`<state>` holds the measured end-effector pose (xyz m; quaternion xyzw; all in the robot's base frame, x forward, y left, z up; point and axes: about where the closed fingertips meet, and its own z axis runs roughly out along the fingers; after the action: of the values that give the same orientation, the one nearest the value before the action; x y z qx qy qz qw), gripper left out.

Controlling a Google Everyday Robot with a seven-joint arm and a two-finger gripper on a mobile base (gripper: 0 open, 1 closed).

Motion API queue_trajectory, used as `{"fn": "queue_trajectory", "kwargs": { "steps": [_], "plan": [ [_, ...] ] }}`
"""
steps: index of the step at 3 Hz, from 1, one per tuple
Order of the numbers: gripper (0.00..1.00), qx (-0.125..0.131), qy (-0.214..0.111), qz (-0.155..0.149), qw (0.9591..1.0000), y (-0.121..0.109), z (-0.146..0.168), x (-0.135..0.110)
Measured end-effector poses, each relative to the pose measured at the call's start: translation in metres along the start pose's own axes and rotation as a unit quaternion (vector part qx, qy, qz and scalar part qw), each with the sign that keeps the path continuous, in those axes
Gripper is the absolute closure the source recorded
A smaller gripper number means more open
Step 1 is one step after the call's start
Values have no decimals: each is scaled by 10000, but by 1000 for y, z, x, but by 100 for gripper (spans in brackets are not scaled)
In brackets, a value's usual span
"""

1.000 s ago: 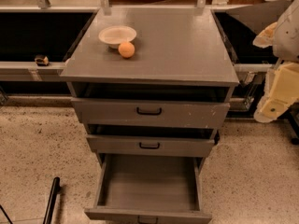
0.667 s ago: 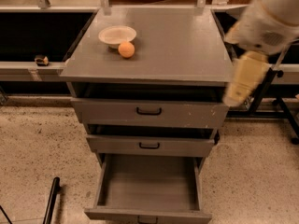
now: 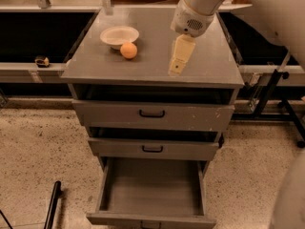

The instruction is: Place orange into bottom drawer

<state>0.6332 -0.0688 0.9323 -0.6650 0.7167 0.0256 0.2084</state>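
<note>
Next, I move my gripper to the orange's sides [image 3: 128, 50], just in front of the cream bowl, and close it there.
The orange [image 3: 128, 50] sits on the grey cabinet top [image 3: 152, 61], at its left part, just in front of the cream bowl. The bottom drawer [image 3: 151, 190] is pulled out; the inside that shows holds nothing. My gripper [image 3: 177, 68] hangs from the white arm [image 3: 200, 6] over the middle-right of the cabinet top. It points down, well to the right of the orange, and nothing shows in it.
A cream shallow bowl [image 3: 119, 35] stands behind the orange. Two upper drawers with black handles [image 3: 152, 113] are slightly ajar. A black pole [image 3: 52, 209] lies on the floor at the lower left. Black frame legs [image 3: 281, 94] stand at the right.
My arm has swung left from the right edge of the view to above the cabinet top, toward the orange. The orange, bowl and drawers have not moved.
</note>
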Motion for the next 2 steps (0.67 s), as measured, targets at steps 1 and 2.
{"fn": "queue_trajectory", "kwargs": {
  "steps": [1, 2],
  "plan": [
    [0, 11, -47, 10, 10000, -6, 10, -2],
    [0, 55, -324, 76, 9994, -10, 12, -6]
  ]
}}
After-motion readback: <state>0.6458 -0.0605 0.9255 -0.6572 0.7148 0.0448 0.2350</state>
